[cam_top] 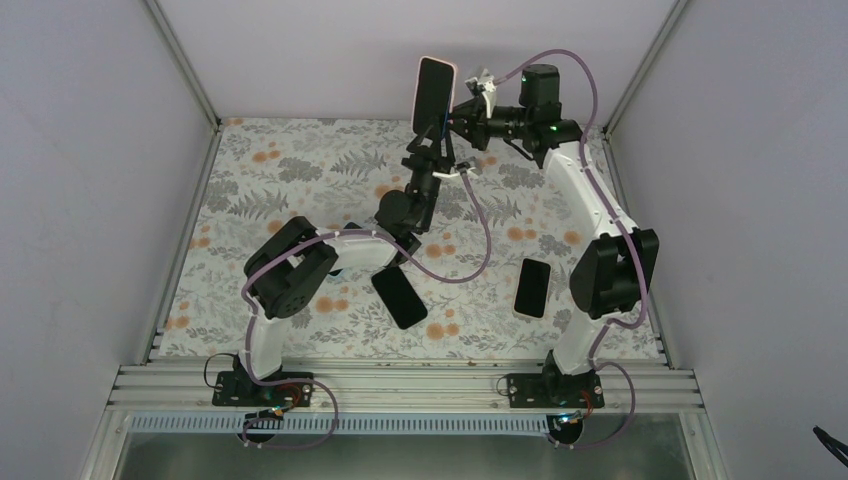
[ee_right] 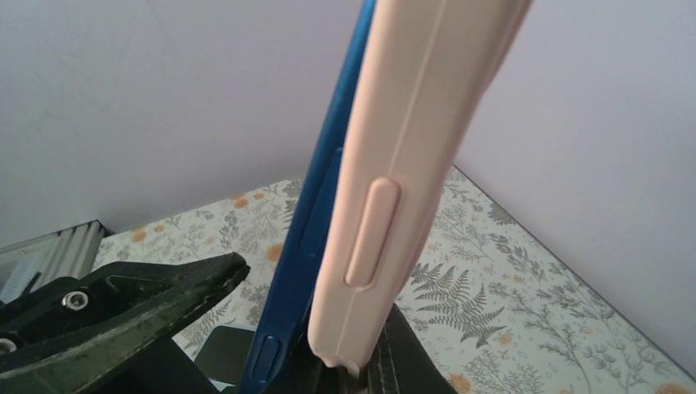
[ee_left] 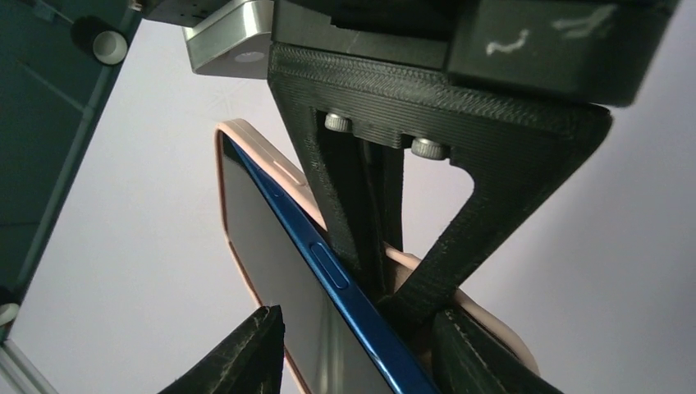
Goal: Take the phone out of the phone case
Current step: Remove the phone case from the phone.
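Observation:
The robot will set the pale pink phone case down on the floral cloth's fern print [cam_top: 480, 195] that is nearest its right gripper.
The phone [cam_top: 433, 92], with a dark screen and a blue rim [ee_left: 328, 271], is held upright high over the back of the table in a pale pink phone case [ee_right: 410, 139]. My right gripper [ee_right: 369, 361] is shut on the case's lower edge, where the case stands slightly apart from the blue rim [ee_right: 287, 287]. From below, my left gripper [ee_left: 361, 353] straddles phone and case. One of its fingers [ee_left: 238, 353] is on the screen side and the other [ee_left: 484, 353] is behind the case. In the right wrist view a small gap shows between its finger [ee_right: 139, 304] and the phone.
Three dark slabs lie on the floral cloth [cam_top: 300, 170], one near the middle front [cam_top: 400, 297], one by the right arm [cam_top: 533, 287] and one partly hidden under the left arm. Grey walls close in the table at the back and both sides.

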